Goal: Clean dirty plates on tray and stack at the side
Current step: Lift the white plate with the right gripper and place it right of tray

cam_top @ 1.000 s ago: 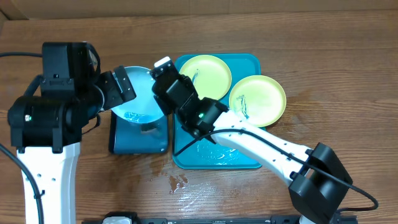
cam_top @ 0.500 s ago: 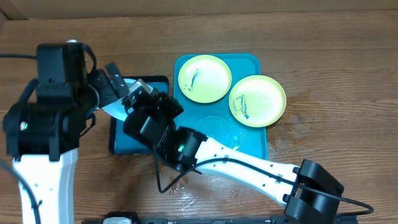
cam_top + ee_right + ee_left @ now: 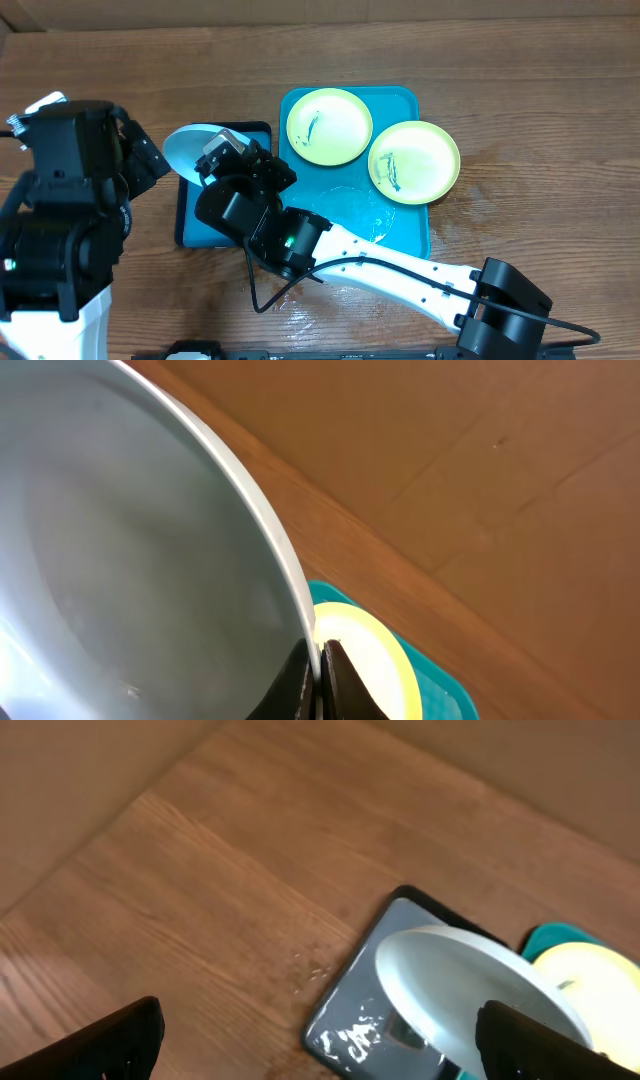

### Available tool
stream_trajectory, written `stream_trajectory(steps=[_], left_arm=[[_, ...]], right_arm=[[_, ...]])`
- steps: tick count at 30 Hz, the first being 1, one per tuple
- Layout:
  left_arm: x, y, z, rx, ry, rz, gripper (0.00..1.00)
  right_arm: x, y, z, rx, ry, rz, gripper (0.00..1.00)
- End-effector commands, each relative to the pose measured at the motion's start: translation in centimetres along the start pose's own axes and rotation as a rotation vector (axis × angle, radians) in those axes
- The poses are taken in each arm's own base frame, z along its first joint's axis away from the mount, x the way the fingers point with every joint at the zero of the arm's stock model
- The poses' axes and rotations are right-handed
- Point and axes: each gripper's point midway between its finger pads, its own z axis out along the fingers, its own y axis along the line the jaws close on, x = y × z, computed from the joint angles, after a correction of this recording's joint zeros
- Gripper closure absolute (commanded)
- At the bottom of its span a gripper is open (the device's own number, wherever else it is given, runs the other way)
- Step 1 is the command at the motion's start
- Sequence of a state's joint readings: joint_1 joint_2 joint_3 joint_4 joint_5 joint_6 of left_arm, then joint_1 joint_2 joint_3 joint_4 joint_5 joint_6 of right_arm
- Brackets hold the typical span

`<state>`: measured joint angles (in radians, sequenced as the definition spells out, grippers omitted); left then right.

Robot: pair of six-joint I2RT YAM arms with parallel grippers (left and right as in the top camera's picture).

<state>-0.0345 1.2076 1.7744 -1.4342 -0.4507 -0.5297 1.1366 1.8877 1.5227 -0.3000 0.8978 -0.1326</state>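
I will set the light blue plate down with my right gripper on the bare wood [image 3: 487,187] next to the yellow-green plate that hangs over.
My right gripper [image 3: 222,158] is shut on the rim of the light blue plate [image 3: 185,148] and holds it tilted above the small dark-rimmed tray [image 3: 190,225]. In the right wrist view the plate [image 3: 130,560] fills the left, its rim pinched between the fingers [image 3: 318,675]. Two yellow-green plates with dark smears [image 3: 328,125] [image 3: 414,161] lie on the teal tray [image 3: 400,235]. My left gripper [image 3: 320,1040] is open and empty, over bare wood left of the small tray; the light blue plate [image 3: 470,985] shows in the left wrist view.
The small dark-rimmed tray [image 3: 375,1020] is wet and glistening. Water drops lie on the wood [image 3: 285,293] in front of the trays. A cardboard wall [image 3: 320,10] runs along the far edge of the table.
My left arm has drawn back to the left, away from the light blue plate. My right gripper still holds the plate, which now pokes out further to the upper left over the small tray.
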Motion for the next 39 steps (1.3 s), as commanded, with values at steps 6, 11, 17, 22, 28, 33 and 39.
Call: stream_trajectory(steps=[6, 11, 17, 22, 28, 33, 39], left_arm=[[-0.4, 0.2, 0.8, -0.049, 0.004, -0.012, 0.00], [-0.3, -0.1, 1.4, -0.058, 0.019, -0.003, 0.00], [0.0, -0.8, 2.3, -0.054, 0.048, 0.008, 0.00], [0.2, -1.3, 3.2, -0.068, 0.072, 0.021, 0.00], [0.4, -1.7, 4.4, -0.085, 0.100, 0.038, 0.00], [0.6, -2.2, 5.4, -0.098, 0.121, 0.049, 0.00], [0.2, -2.4, 5.7, -0.098, 0.110, 0.083, 0.00]], right_arm=[[-1.9, -1.9, -0.7, 0.042, -0.033, 0.048, 0.96], [-1.9, -1.9, -0.7, 0.043, -0.033, 0.049, 0.96], [-1.9, -1.9, -0.7, 0.043, -0.033, 0.049, 0.96], [-1.9, -1.9, -0.7, 0.044, -0.033, 0.048, 0.96], [-1.7, -3.0, -0.6, 0.105, -0.025, 0.049, 0.96], [0.3, -5.2, 1.1, 0.143, 0.039, 0.179, 0.96], [4.1, -6.7, 4.3, -0.031, 0.208, 0.403, 0.96]])
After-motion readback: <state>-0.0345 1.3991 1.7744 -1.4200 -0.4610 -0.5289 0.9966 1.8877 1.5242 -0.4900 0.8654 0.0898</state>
